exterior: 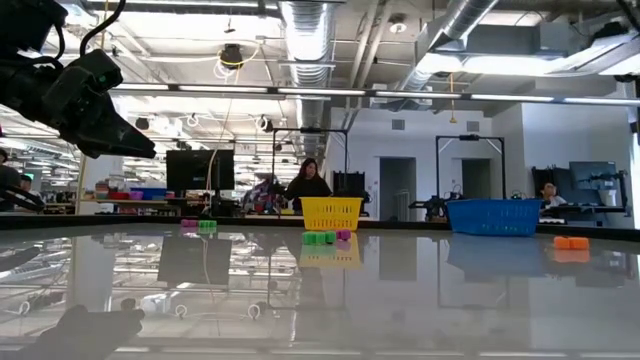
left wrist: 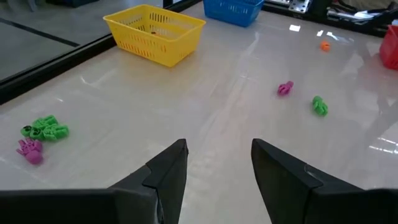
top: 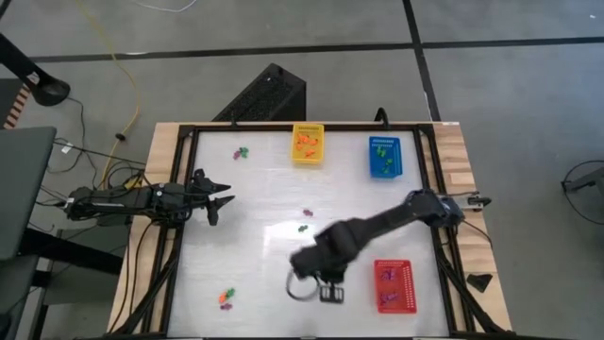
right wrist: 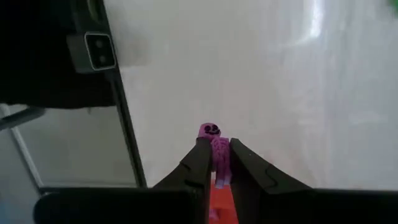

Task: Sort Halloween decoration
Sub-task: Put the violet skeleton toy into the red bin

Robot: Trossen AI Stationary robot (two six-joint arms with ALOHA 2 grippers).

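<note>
The purple skull-headed trinket, now over the table's near middle, will be let go by my right gripper inside the red basket [top: 392, 283] [right wrist: 221, 208], among the purple trinkets there.
My right gripper [right wrist: 216, 163] is shut on a purple skull-headed trinket [right wrist: 213, 142], over the table's near middle [top: 326, 288], left of the red basket [top: 394, 284]. My left gripper [left wrist: 217, 165] is open and hovers over the table's left side [top: 222, 198], touching nothing. Loose trinkets lie on the table: two green ones and a purple one near the far left [top: 242, 151], a purple one [left wrist: 285, 88] and a green one [left wrist: 319, 104] at the centre [top: 303, 221], and a small cluster [top: 226, 297] at the near left. My right gripper pinches the purple trinket by its body [right wrist: 219, 158] between the two fingers. Its skull head [right wrist: 209, 130] sticks out past the fingertips. The red basket [right wrist: 221, 199] shows farther back between the fingers. The fingers slant toward the table's near edge. The trinket is held clear of the table.
The yellow basket [top: 307, 144] and blue basket [top: 384, 156] stand at the far edge, with trinkets inside. A black frame [right wrist: 127, 137] borders the table, with the low camera [right wrist: 99, 50] at the near edge. People sit in the room behind the table [exterior: 308, 183].
</note>
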